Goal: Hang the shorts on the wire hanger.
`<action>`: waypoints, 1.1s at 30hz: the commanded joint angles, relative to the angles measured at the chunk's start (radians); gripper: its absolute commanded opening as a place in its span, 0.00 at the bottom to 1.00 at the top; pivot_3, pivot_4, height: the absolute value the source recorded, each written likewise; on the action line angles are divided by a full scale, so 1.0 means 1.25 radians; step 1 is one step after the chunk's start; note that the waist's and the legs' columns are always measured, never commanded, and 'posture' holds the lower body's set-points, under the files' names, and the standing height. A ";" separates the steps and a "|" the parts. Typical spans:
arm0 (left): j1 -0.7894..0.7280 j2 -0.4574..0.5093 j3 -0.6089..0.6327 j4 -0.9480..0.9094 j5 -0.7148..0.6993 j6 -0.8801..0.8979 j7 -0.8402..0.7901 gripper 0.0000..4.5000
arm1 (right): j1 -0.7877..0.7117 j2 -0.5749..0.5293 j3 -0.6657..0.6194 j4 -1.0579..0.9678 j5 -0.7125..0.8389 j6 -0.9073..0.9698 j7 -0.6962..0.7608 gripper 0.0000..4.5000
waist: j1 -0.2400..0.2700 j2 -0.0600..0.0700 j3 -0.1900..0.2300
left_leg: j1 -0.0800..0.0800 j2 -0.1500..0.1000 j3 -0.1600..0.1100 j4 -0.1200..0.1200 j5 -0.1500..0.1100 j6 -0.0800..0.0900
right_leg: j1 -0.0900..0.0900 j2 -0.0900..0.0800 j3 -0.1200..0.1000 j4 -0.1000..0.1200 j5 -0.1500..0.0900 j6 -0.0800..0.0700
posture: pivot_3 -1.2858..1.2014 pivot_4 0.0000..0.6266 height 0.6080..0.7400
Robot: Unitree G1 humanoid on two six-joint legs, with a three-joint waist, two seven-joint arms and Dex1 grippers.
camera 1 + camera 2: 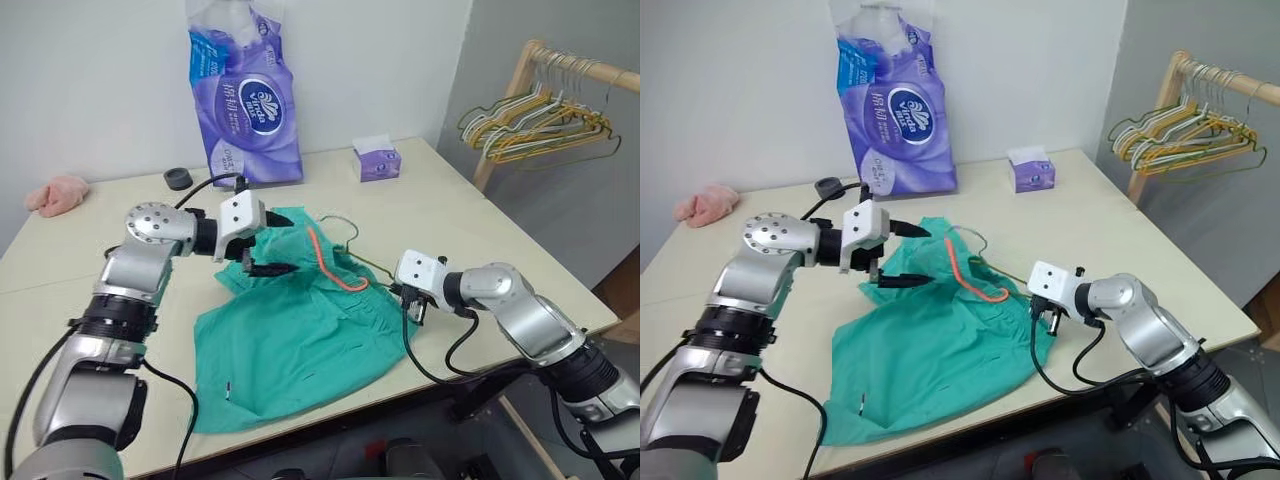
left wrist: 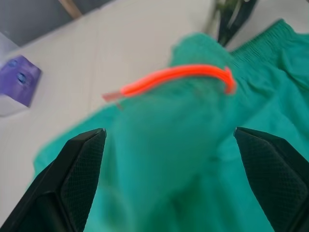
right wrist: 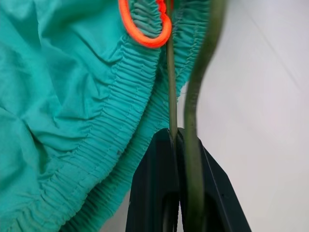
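Observation:
The right gripper should release the wire hanger at the shorts' bunched waistband (image 1: 348,269), just past the orange drawstring.
The teal-green shorts (image 1: 290,335) lie spread on the table with the waistband bunched up toward the far side. The orange drawstring (image 1: 325,260) trails across the waistband. Above that raised end hangs my left gripper (image 1: 288,243), open, with fabric below the gap between its fingers (image 2: 82,164) and nothing gripped. The thin wire hanger (image 1: 347,226) shows its hook beyond the waistband. Its wire runs along the shorts' right edge, partly hidden by fabric. My right gripper (image 1: 412,308) is shut on the wire hanger (image 3: 171,87) right beside the gathered waistband (image 3: 120,96).
A tall purple tissue pack (image 1: 245,95), a small purple tissue box (image 1: 377,160) and a black round object (image 1: 179,178) stand at the back of the table (image 1: 480,230). A pink cloth (image 1: 58,193) lies far left. A wooden rack with bunched hangers (image 1: 540,120) stands at right.

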 commanded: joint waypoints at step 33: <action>0.088 -0.012 -0.043 -0.042 0.014 0.015 -0.098 0.00 | -0.006 0.008 -0.023 -0.097 -0.026 -0.147 0.081 0.00 | -0.021 0.000 0.000 | 0.000 0.000 -0.001 0.000 0.000 0.000 | 0.000 0.000 -0.001 0.000 0.000 0.000 | 0.43 0.00 1.00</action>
